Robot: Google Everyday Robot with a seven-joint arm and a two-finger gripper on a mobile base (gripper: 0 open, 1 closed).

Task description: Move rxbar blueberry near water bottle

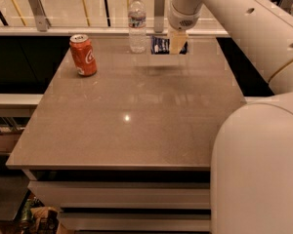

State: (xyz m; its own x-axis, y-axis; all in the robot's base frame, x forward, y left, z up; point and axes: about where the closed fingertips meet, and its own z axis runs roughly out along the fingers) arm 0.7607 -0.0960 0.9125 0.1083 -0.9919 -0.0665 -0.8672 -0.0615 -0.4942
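Note:
My gripper is going to release the rxbar blueberry on the table (160, 50) beside the water bottle, away from the soda can.
The rxbar blueberry (159, 45) is a dark blue flat bar with white lettering, held in the air above the far edge of the table. My gripper (177, 44) is shut on its right part and hides it there. The water bottle (136, 24) is clear with a white cap and pale label. It stands upright at the far edge, just left of the bar with a small gap between them.
An orange-red soda can (83, 55) stands upright at the far left of the brown table (132, 126). A railing with metal posts (37, 4) runs behind the table. My white arm and body (256, 145) fill the right side.

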